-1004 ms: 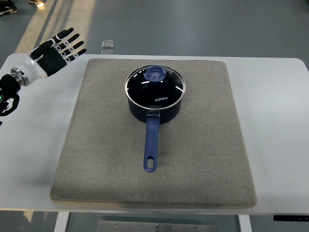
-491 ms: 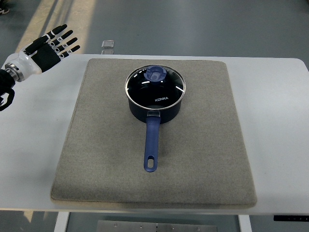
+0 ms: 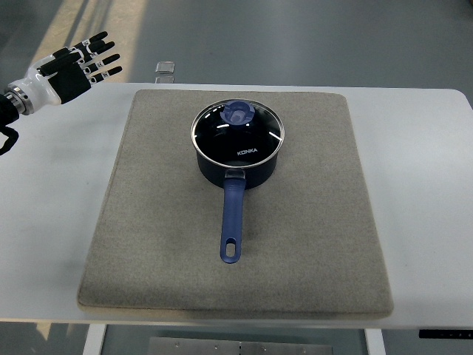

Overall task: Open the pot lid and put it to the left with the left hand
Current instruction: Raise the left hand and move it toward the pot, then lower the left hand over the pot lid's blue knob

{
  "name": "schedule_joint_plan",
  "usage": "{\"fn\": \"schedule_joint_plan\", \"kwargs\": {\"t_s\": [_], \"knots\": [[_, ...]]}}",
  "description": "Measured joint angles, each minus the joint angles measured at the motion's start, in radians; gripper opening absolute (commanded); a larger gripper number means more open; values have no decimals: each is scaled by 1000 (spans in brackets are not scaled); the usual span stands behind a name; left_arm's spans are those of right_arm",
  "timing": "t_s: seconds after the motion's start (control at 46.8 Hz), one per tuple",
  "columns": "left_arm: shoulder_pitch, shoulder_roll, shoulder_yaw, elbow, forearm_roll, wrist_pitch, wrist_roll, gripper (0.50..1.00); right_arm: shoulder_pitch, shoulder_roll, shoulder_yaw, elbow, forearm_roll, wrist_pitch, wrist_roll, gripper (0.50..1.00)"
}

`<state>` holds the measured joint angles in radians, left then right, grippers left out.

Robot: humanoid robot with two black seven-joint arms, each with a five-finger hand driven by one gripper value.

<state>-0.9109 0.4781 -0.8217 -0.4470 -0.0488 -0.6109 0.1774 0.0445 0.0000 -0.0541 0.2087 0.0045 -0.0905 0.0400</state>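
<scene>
The glass lid lifts by its knob, so next my left gripper goes to the blue knob point(image 3: 238, 112) of the glass lid and closes there.
A dark blue saucepan point(image 3: 237, 159) stands on the grey mat point(image 3: 148, 222), its long handle point(image 3: 232, 222) pointing toward me. A glass lid point(image 3: 237, 132) with a blue knob point(image 3: 238, 113) sits closed on the pot. My left hand point(image 3: 77, 66) hovers at the table's far left corner, well away from the pot, fingers spread and holding nothing. The right arm does not show.
The mat lies on a white table point(image 3: 52, 214). A small clear block point(image 3: 165, 70) sits at the table's far edge, right of my left hand. Grey floor lies beyond the table.
My left hand has drifted up and to the left, farther from the pot, fingers still spread. Pot and lid have not moved.
</scene>
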Motion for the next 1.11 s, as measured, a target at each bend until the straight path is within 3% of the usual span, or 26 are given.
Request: {"fn": "schedule_joint_plan", "kwargs": {"t_s": [0.128,0.32,0.406,0.534,0.705,0.769,0.94,1.111], "knots": [[-9,23,7,-16,111,0,-59,943,0,0,0,0,0,0,0,915],[-70,76,5,-65,342,0,-77,939,0,0,0,0,0,0,0,915],[-90,90,15,-89,407,0,-97,896,0,0,0,0,0,0,0,915],[-123,107,24,-158,574,0,-125,894,0,0,0,0,0,0,0,915],[-132,112,24,-291,845,0,-274,891,0,0,0,0,0,0,0,915],[-137,120,24,-341,935,0,-311,862,0,0,0,0,0,0,0,915],[-176,122,27,-430,1109,0,-322,857,0,0,0,0,0,0,0,915],[-224,119,45,-441,1166,0,-322,859,0,0,-1,0,0,0,0,915]]}}
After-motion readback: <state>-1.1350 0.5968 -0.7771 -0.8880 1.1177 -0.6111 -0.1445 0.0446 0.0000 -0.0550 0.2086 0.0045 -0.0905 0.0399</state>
